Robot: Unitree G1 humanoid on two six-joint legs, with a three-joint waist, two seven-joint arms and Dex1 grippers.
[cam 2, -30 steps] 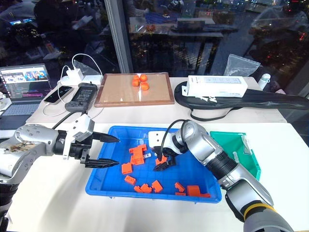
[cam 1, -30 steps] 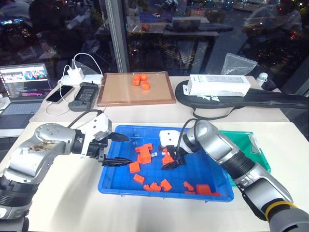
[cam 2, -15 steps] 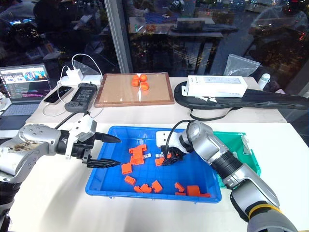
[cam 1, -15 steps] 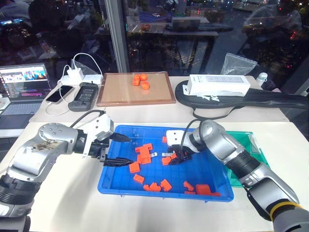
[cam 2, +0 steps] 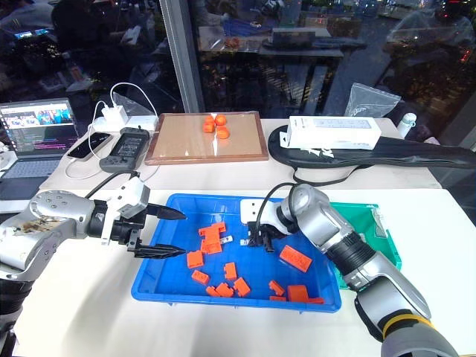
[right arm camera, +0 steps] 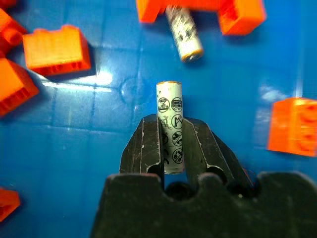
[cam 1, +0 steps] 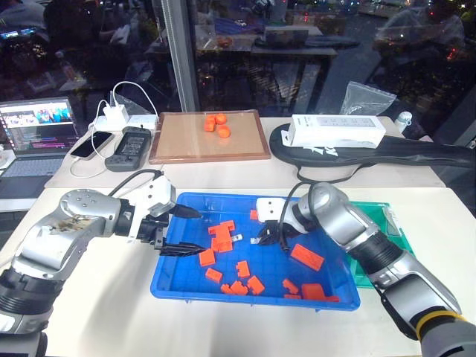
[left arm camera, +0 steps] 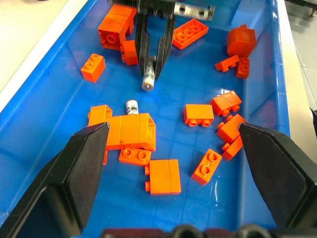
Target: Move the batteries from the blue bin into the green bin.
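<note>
Next, my right gripper releases the battery inside the green bin (cam 1: 364, 249), setting it free close to the side of that bin that runs along the blue bin.
The blue bin (cam 1: 172, 277) sits at the table's front, with orange blocks scattered in it. My right gripper (right arm camera: 169, 125) hangs over the bin's middle, shut on one level silvery battery (right arm camera: 169, 99), just above the floor; the left wrist view shows that same battery (left arm camera: 147, 82) held in the gripper. A second battery (right arm camera: 183, 30) lies flat beside a block cluster. My left gripper (cam 1: 190, 230) stands open and empty over the bin's left end. The green bin (cam 1: 392, 223) sits right of the blue one, partly behind my right arm.
Several orange blocks (cam 1: 306, 256) litter the blue bin. Behind it lies a wooden-framed board (cam 1: 190, 145) carrying orange pieces. A white box (cam 1: 336, 132) on a black bag sits back right; a laptop (cam 1: 36, 137), phones and chargers sit back left.
My right gripper has closed on a battery among the orange blocks and moved slightly to the right. Some blocks there got pushed apart. The left arm has stayed still.
</note>
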